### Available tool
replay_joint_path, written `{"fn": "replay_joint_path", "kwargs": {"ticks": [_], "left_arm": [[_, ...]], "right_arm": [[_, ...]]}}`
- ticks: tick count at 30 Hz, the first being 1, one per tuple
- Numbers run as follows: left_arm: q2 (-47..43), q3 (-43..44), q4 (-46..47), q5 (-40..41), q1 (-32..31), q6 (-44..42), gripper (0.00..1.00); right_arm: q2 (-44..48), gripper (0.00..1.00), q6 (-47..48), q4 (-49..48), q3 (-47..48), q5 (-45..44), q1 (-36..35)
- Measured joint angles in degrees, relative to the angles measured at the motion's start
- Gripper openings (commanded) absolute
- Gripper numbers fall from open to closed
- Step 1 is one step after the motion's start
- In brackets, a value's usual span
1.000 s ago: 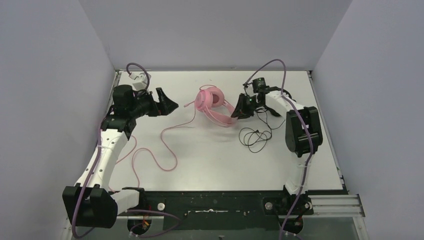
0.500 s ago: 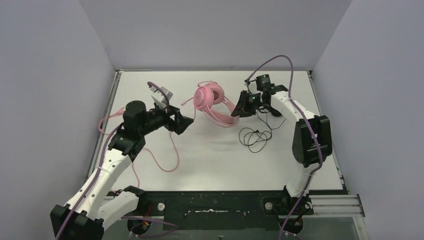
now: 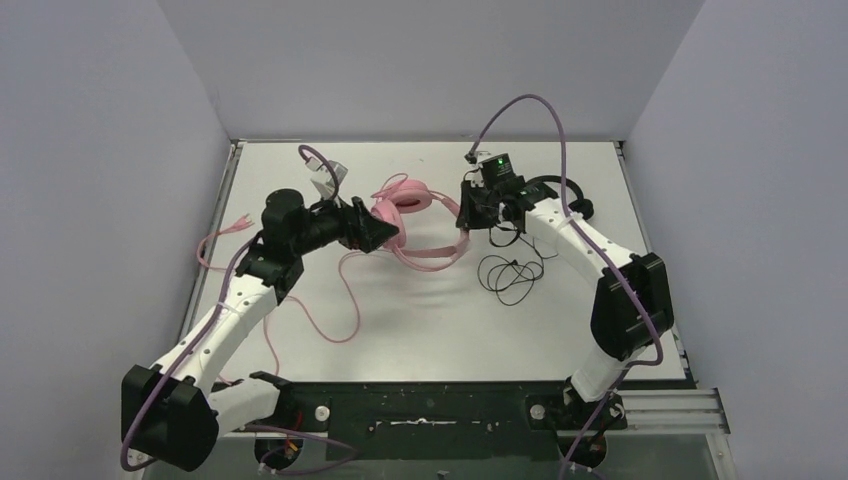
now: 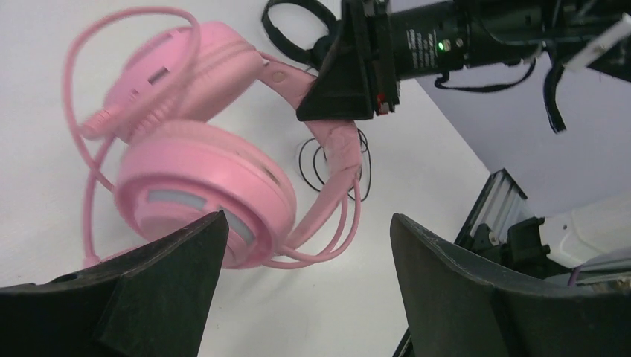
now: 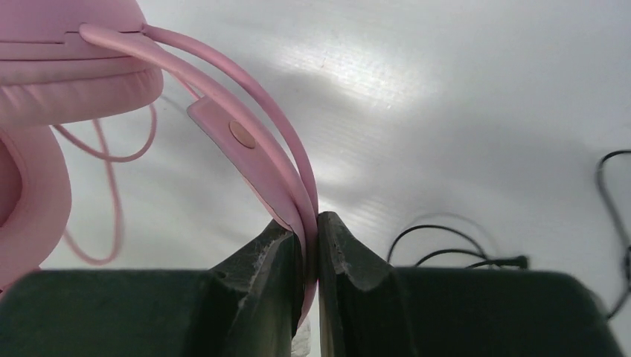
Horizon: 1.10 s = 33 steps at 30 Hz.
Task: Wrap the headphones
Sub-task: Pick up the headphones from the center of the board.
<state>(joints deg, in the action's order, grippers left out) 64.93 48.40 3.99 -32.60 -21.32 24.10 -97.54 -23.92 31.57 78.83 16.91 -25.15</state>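
The robot's right gripper pinches the headband beside its bend, so the left gripper will hold the headband steady while the right gripper takes it at the bend (image 3: 463,239).
The pink headphones (image 3: 408,203) are near the table's middle back, and their headband (image 3: 432,259) curves toward me. My right gripper (image 3: 466,214) is shut on that headband (image 5: 253,141), which is pinched between its fingertips (image 5: 316,223). My left gripper (image 3: 386,236) stands open just left of the ear cups. One cup (image 4: 201,186) sits beside its left finger (image 4: 160,286), with nothing between the jaws (image 4: 306,219). The pink cable (image 3: 322,322) trails forward and left over the table. The black headphones (image 3: 556,186) lie partly hidden behind my right arm. Their thin cable (image 3: 510,276) lies coiled in front.
Grey walls close in the white table (image 3: 600,330) on the left, back and right. The pink cable's plug end (image 3: 240,222) lies near the left edge. A black rail (image 3: 430,405) with the arm bases runs along the near edge.
My left arm has swung a little right, up to the pink ear cups. My right gripper has lifted the headband and turned it, still shut on it.
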Motion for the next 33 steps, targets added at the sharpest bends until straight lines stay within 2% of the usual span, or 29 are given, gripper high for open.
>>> {"fn": "replay_joint_path", "kwargs": {"ticks": [7, 11, 16, 22, 29, 33], "left_arm": [[-3.0, 0.0, 0.3, 0.5, 8.2, 3.7, 0.8], [-3.4, 0.5, 0.3, 0.4, 9.1, 3.8, 0.81], [0.9, 0.8, 2.0, -2.2, 8.7, 5.6, 0.81], [5.4, 2.2, -2.7, -1.8, 5.7, 4.7, 0.81], [6.3, 3.1, -3.2, -4.1, 3.3, 4.3, 0.81], [11.1, 4.2, -1.6, -8.0, 2.6, 6.9, 0.74]], "right_arm": [[1.1, 0.0, 18.9, -3.2, 0.1, -15.1, -4.9], [1.9, 0.0, 31.5, -4.4, -0.3, -19.0, -6.2], [4.5, 0.0, 47.7, -5.5, -1.1, -17.1, -8.0], [5.2, 0.0, 59.3, -3.4, 0.6, -11.3, -11.2], [5.2, 0.0, 62.9, -2.3, 0.7, -4.9, -14.1], [5.2, 0.0, 62.9, -3.2, 0.7, -3.1, -15.6]]}}
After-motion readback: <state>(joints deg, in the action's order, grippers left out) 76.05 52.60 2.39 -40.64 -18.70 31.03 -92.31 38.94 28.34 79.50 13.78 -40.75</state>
